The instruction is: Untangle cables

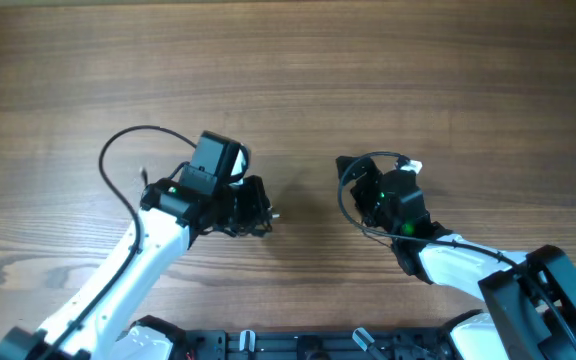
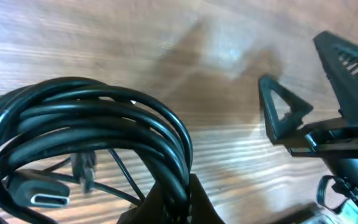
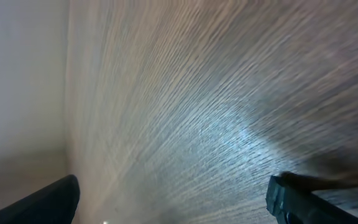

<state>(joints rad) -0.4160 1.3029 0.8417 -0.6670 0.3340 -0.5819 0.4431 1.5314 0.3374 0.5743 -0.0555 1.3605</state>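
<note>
My left gripper is going to release the coil on the wooden table (image 1: 265, 205) close by its fingertips, facing my open right gripper.
The cables (image 2: 104, 118) are a coil of black cords, seen close up in the left wrist view, with a flat plug tip (image 2: 39, 194) and thinner strands inside the loop. My left gripper (image 2: 180, 202) is shut on the right side of the coil, well above the wooden table. In the overhead view the left gripper (image 1: 256, 208) covers most of the clump; a small plug tip (image 1: 274, 214) pokes out on its right. My right gripper (image 1: 351, 178) is open and empty, a short way to the right of the clump. Its fingers (image 3: 179, 202) show only bare wood between them.
The wooden table (image 1: 298, 70) fills the view. The left arm's own thick black wire (image 1: 118, 150) loops out to the left. The right arm's wire (image 1: 348, 205) loops beside its wrist. The right gripper's triangular finger (image 2: 283, 115) shows in the left wrist view.
</note>
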